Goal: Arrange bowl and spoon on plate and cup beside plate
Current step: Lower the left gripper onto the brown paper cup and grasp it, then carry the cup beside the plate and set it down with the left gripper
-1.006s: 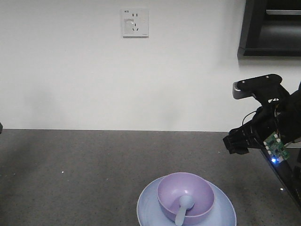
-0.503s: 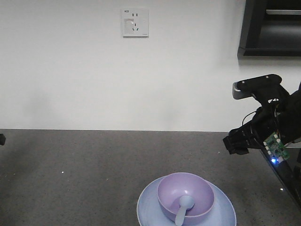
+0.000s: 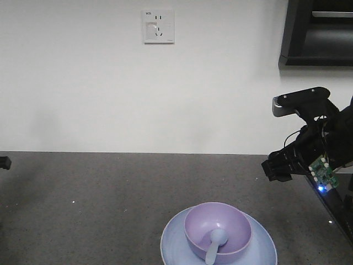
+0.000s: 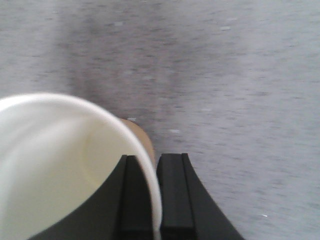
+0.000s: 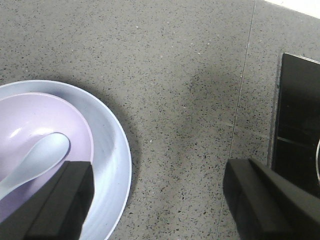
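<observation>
The robot's left gripper needs to open and leave the paper cup resting on the counter (image 3: 135,238) by the plate's rim farthest from the black panel.
The lavender bowl (image 3: 218,223) sits on the pale blue plate (image 3: 259,249) at the counter's front, with the light-blue spoon (image 3: 216,243) lying in the bowl. In the right wrist view the plate (image 5: 112,165), bowl (image 5: 30,120) and spoon (image 5: 35,160) lie at the left. My right gripper (image 5: 160,197) hangs open above the plate's right rim and bare counter, raised at the right in the front view (image 3: 277,168). My left gripper (image 4: 155,200) is shut on the rim of the paper cup (image 4: 55,170), one finger (image 4: 132,195) inside, the other outside. The cup is out of the front view.
The grey speckled counter (image 3: 110,187) runs back to a white wall with a socket (image 3: 158,26). A black panel (image 5: 300,125) lies at the counter's right edge. A dark shelf unit (image 3: 317,33) hangs at the upper right.
A dark tip of the left arm has crept a little further in at the front view's left edge. The right arm, bowl, plate and spoon have barely moved.
</observation>
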